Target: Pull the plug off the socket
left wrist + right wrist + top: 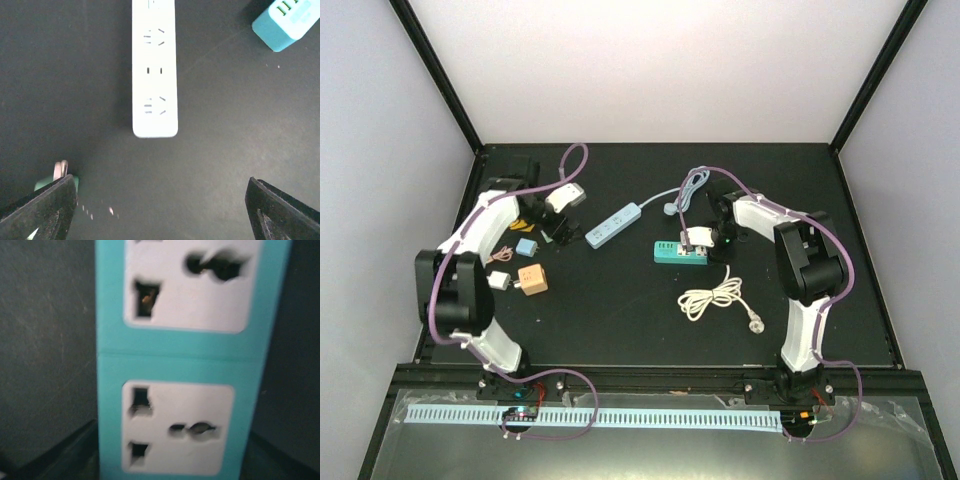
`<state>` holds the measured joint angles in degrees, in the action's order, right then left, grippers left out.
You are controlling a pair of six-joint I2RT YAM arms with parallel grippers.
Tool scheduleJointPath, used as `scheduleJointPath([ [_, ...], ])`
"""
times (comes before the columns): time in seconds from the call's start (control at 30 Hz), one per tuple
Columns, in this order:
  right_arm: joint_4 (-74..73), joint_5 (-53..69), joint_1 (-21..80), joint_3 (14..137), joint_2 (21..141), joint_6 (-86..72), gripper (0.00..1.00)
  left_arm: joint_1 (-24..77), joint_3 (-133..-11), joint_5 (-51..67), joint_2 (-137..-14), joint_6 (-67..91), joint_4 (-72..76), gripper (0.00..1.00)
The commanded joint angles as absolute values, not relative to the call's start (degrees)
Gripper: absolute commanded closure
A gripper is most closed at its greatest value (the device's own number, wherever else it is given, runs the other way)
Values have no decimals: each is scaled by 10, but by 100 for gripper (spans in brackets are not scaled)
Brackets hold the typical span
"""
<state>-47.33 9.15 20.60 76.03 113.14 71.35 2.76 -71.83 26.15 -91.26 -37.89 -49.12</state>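
Observation:
Next, my left gripper grasps the white power strip across its long sides, closing close to the power strip's end [604, 231] [155, 86] that is opposite its cable.
A teal power strip [678, 252] lies mid-table with no plug [697, 238] in it; the grey cable [688, 190] toward the back is the white power strip's. My right gripper [718, 240] is at the strip's right end. In the right wrist view its fingers [67, 455] press both long sides of the strip [175, 355], and only empty sockets show there. My left gripper [563, 232] is open and empty, a short way before the near end of a white power strip [154, 75].
The white power strip [613, 225] lies left of the teal one. A coiled white cable with a plug [715, 297] lies in front of the teal strip. Small adapters and cubes [530, 280] sit by the left arm. A small teal piece [57, 176] is beside my left finger.

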Motion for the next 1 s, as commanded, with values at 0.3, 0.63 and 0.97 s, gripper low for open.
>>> scheduleJointPath([
  [0.3, -562, 145, 171, 811, 1089, 681, 14, 102, -855, 230, -1109, -302, -477, 8],
  [0.63, -544, 249, 150, 809, 973, 593, 11, 122, -897, 177, -1173, -311, -490, 22],
  [0.97, -515, 427, 100, 730, 807, 416, 10, 151, -922, 128, -1201, -299, -470, 45],
])
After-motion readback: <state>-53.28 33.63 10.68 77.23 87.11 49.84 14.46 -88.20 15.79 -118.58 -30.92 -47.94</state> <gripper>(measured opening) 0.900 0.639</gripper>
